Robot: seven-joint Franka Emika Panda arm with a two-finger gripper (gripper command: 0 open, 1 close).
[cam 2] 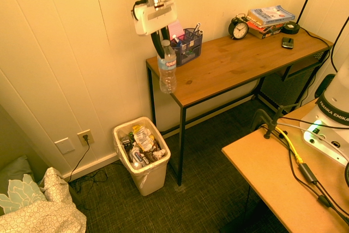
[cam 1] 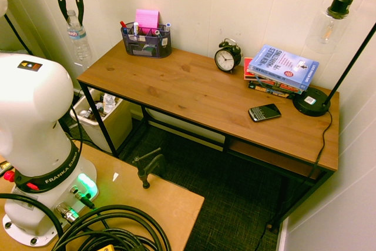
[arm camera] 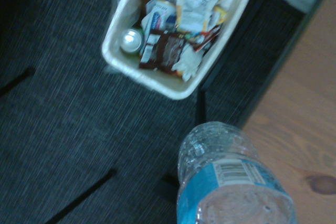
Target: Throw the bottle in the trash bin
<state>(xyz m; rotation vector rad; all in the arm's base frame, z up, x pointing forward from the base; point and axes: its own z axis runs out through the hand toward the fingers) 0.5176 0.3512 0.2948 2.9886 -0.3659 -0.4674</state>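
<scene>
The bottle, upright in the air past the desk's end, will be let go by my gripper over the trash bin, so that it lands onto the brown wrapper (cam 2: pixel 143 150) (arm camera: pixel 158 41) beside the small can.
The bottle (cam 1: pixel 78 38) (cam 2: pixel 167 69), clear with a pale label band, hangs upright in the air past the desk's left end, a little above desk height. My gripper (cam 1: pixel 70 9) (cam 2: pixel 162 41) is shut on its top. The cream-white trash bin (cam 1: pixel 122 123) (cam 2: pixel 152 178) stands on the floor by the desk leg, below the bottle and slightly to one side. It is full of wrappers and a small can. The wrist view looks down past the bottle (arm camera: pixel 231 177) to the trash bin (arm camera: pixel 157 85), which lies off to the side, not straight underneath.
The wooden desk (cam 1: pixel 194 92) (cam 2: pixel 234 64) carries a black mesh pen holder (cam 1: pixel 147 40) (cam 2: pixel 188 42) near the bottle, an alarm clock (cam 1: pixel 227 57), stacked books (cam 1: pixel 281 70), a phone (cam 1: pixel 264 112) and a lamp base (cam 1: pixel 311 101). A black clamp (cam 1: pixel 147 166) is fixed to the near table.
</scene>
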